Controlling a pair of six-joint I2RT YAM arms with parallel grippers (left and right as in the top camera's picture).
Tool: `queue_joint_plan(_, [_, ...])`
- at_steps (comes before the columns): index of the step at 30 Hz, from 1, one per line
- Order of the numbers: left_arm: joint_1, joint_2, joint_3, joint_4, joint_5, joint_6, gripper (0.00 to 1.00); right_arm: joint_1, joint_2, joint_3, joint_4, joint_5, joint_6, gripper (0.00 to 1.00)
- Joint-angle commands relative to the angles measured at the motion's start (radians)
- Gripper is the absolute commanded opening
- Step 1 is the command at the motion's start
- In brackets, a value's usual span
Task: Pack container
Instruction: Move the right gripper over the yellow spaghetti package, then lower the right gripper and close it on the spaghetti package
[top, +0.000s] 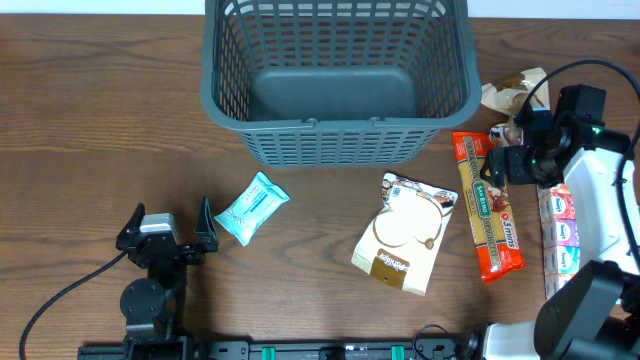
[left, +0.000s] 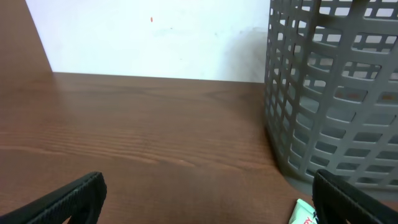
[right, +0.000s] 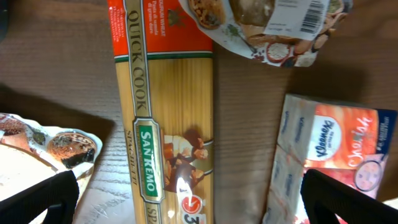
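Observation:
The robot's right gripper will next grasp the spaghetti pack by the pack's yellow section (top: 480, 175) (right: 166, 114), between the pack's far red end and its green label.
The container (top: 340, 128) is a large dark grey lattice basket at the back centre, with nothing in it; its wall also shows in the left wrist view (left: 329, 93). A teal snack pack (top: 252, 207), a white pouch (top: 405, 232) and a long red and yellow spaghetti pack (top: 487, 205) lie in front of it. My left gripper (top: 170, 235) is open and empty (left: 208, 205), raised at the front left, beside the teal pack (left: 305, 213). My right gripper (top: 503, 150) is open (right: 193, 205) above the spaghetti pack (right: 165, 112), not touching it.
Pink and white tissue packs (top: 560, 235) lie at the right edge, also in the right wrist view (right: 329, 155). A crumpled printed snack bag (top: 510, 92) sits right of the basket (right: 267, 25). The white pouch's edge shows at left (right: 43, 149).

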Motion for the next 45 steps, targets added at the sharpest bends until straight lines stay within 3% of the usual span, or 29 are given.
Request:
queue_joint_plan(1, [-0.001, -0.005, -0.016, -0.039, -0.015, -0.011, 0.99, -0.008, 0.027, 0.01, 0.002, -0.023, -0.019, 0.99])
queue_joint_plan(22, [-0.001, -0.005, -0.016, -0.039, -0.015, -0.011, 0.99, 0.006, 0.164, 0.008, 0.014, -0.118, -0.049, 0.99])
queue_joint_plan(45, [-0.001, -0.005, -0.016, -0.039, -0.015, -0.011, 0.99, 0.025, 0.239, -0.004, -0.023, 0.026, 0.008, 0.99])
